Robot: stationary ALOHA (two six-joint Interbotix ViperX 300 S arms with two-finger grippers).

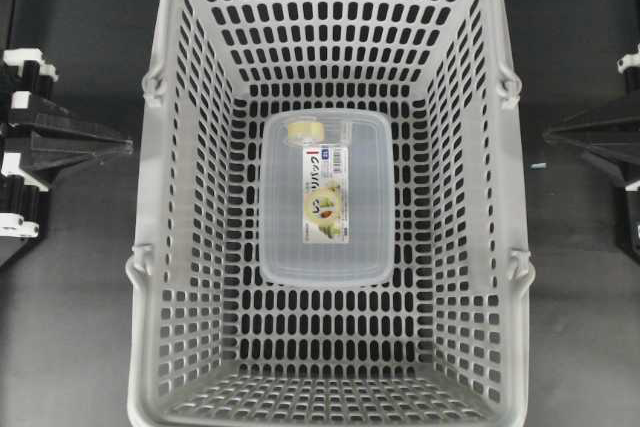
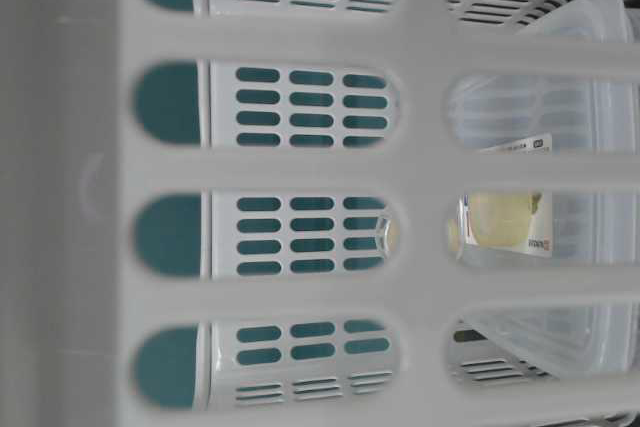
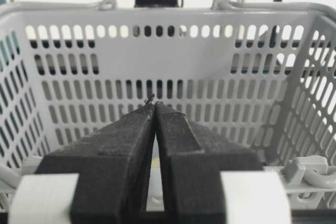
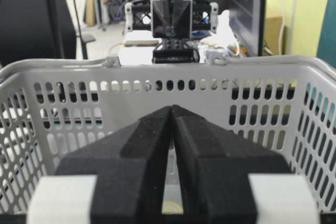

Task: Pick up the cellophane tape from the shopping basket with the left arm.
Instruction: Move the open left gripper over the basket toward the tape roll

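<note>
The robot's left gripper will close on the outer edge of the cellophane tape (image 1: pixel 321 207), the pale ring lying on the label of the clear box.
The cellophane tape (image 1: pixel 305 130), a small pale yellow roll in a clear wrapper, lies on the far end of a large clear box (image 1: pixel 325 237) inside the light grey shopping basket (image 1: pixel 150 247). My left gripper (image 1: pixel 126 147) is shut and empty, outside the basket's left wall, well above the tape's level. In the left wrist view its tips (image 3: pixel 154 104) meet in front of the basket wall (image 3: pixel 157 56). My right gripper (image 1: pixel 549 134) is shut and empty outside the right wall; its tips (image 4: pixel 171 107) face the basket (image 4: pixel 157 69). The tape is partly visible between the fingers in both wrist views.
The clear box with a white and yellow-green label fills the middle of the basket floor and shows through the wall slots in the table-level view (image 2: pixel 560 207). Hinged handles (image 1: pixel 148 82) sit folded at the rim. The dark tabletop (image 1: pixel 70 327) surrounds the basket.
</note>
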